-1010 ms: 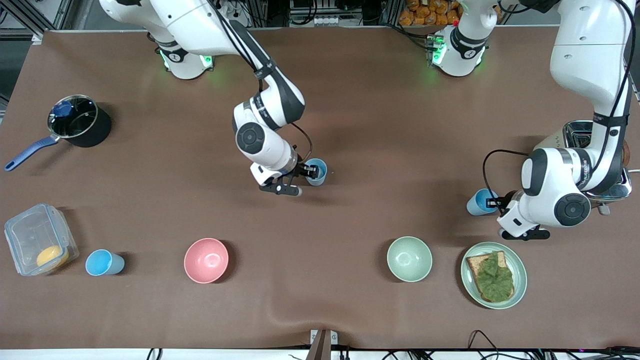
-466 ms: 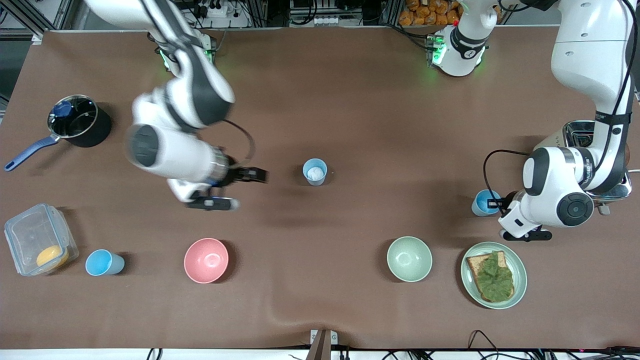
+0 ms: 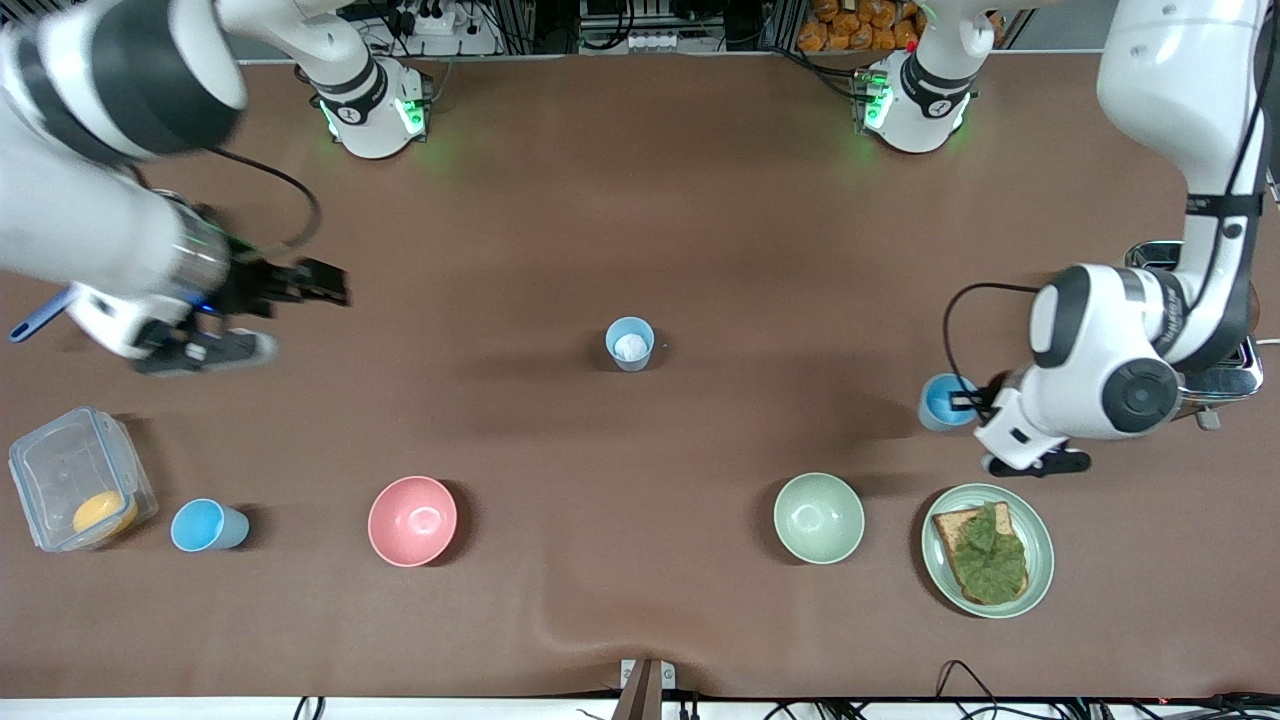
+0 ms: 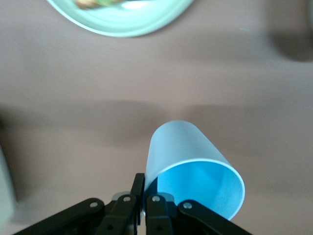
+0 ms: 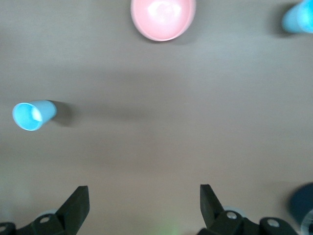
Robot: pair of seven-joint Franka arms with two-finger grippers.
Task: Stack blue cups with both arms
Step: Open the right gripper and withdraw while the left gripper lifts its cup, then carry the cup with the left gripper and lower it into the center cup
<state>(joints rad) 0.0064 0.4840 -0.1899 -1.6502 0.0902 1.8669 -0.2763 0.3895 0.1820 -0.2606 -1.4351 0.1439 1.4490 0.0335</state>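
The blue cup in my left gripper needs to be released inside the blue cup standing at the table's middle [image 3: 631,338].
Three blue cups show. One [image 3: 629,343] stands upright at the table's middle; it also shows in the right wrist view [image 5: 32,115]. A second [image 3: 208,525] stands near the front edge at the right arm's end, also seen in the right wrist view [image 5: 299,18]. My left gripper [image 3: 966,402] is shut on the rim of the third cup [image 3: 942,401], one finger inside and one outside [image 4: 145,188]; the cup [image 4: 193,169] is tilted. My right gripper [image 3: 335,283] is open and empty [image 5: 143,203], up over bare table toward the right arm's end.
A pink bowl [image 3: 412,520] and a pale-green bowl [image 3: 818,517] stand near the front edge. A green plate with toast [image 3: 987,549] lies by the left gripper. A clear container [image 3: 75,478] is beside the second cup. A toaster [image 3: 1225,375] is under the left arm.
My right gripper let go of the middle cup and swung away toward the right arm's end. My left gripper, holding its cup, shifted slightly toward the table's middle.
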